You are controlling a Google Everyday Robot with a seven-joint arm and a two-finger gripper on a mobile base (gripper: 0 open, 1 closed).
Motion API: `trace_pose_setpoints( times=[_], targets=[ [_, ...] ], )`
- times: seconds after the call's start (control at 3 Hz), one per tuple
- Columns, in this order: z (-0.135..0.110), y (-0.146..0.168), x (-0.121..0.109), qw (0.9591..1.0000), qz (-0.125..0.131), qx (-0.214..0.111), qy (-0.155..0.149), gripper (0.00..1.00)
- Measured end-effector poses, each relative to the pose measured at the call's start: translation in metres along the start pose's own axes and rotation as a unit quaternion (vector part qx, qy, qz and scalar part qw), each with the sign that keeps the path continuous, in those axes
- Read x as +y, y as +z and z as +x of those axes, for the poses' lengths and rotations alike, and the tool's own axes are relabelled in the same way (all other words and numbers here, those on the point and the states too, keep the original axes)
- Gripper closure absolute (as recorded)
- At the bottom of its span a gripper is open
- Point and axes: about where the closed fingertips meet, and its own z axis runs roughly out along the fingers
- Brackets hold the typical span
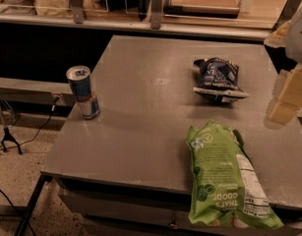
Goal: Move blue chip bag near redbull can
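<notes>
I should next close my gripper on the middle of the blue chip bag [220, 76], behind the light-green bag.
The blue chip bag [218, 79] is small and dark navy with white print. It lies on the grey table [140, 117], right of the middle and toward the back. The redbull can [83, 92] stands upright near the table's left edge, well apart from the bag. My gripper [275, 75] hangs at the right edge of the camera view, to the right of the bag and above the table. Its pale fingers [287, 96] stand apart with nothing between them. It touches neither the bag nor the can.
A larger, long light-green bag [224, 181] lies at the table's front right, hanging over the front edge. A wooden counter [140, 21] with boxes and posts runs behind the table. A tripod foot [8, 139] and cables are on the floor to the left.
</notes>
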Motion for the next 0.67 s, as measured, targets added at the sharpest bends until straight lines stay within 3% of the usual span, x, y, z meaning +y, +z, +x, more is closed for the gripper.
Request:
trace_pose_setpoints(
  times=[0.67],
  targets=[
    [-0.005,0.003,-0.013,0.9998,-0.002,-0.009,0.016,0.00]
  ],
)
